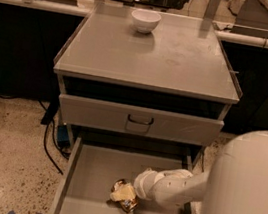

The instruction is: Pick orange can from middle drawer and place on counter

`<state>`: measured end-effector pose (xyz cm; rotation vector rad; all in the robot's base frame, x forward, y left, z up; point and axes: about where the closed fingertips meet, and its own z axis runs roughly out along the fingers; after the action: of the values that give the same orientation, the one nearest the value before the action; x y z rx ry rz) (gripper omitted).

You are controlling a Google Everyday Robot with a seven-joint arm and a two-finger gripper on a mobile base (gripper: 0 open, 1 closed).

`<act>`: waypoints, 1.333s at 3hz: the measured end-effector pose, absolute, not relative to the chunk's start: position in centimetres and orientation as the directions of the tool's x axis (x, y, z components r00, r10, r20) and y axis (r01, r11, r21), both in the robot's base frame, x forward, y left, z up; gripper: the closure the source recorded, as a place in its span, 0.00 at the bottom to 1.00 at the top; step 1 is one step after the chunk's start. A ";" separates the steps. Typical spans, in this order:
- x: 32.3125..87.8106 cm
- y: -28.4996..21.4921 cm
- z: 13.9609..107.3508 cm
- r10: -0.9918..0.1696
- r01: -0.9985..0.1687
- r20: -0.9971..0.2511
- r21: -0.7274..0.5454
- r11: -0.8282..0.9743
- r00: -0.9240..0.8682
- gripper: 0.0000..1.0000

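I need to next close my gripper around the body of the orange can [127,203], down on the bottom of the open middle drawer.
The middle drawer [93,173] is pulled open below the cabinet, its grey floor bare but for the orange can. My gripper [121,194] reaches into it from the right on a white arm [172,186], low over the drawer floor near the middle front. It is at the orange can [128,203] but not yet holding it, a small shiny orange-brown can that shows around the pale fingers [119,194]. The counter [152,56] is the flat grey top of the cabinet above.
A white bowl [145,20] stands at the back of the counter. The upper drawer front [139,121] with a dark loop handle is closed. Cables [51,136] lie on the speckled floor to the left. My white body [248,198] fills the lower right.
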<state>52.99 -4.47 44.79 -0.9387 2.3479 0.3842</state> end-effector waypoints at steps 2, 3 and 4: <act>51.6 -4.8 43.1 -0.541 -0.697 -0.569 0.083 0.712 -0.620 0.00; 45.1 -2.0 40.4 -0.584 -0.732 -0.487 0.195 0.653 -0.650 0.00; 44.2 0.7 41.1 -0.599 -0.759 -0.497 0.220 0.613 -0.628 0.00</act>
<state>44.20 0.74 41.10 -1.0865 2.4647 0.5882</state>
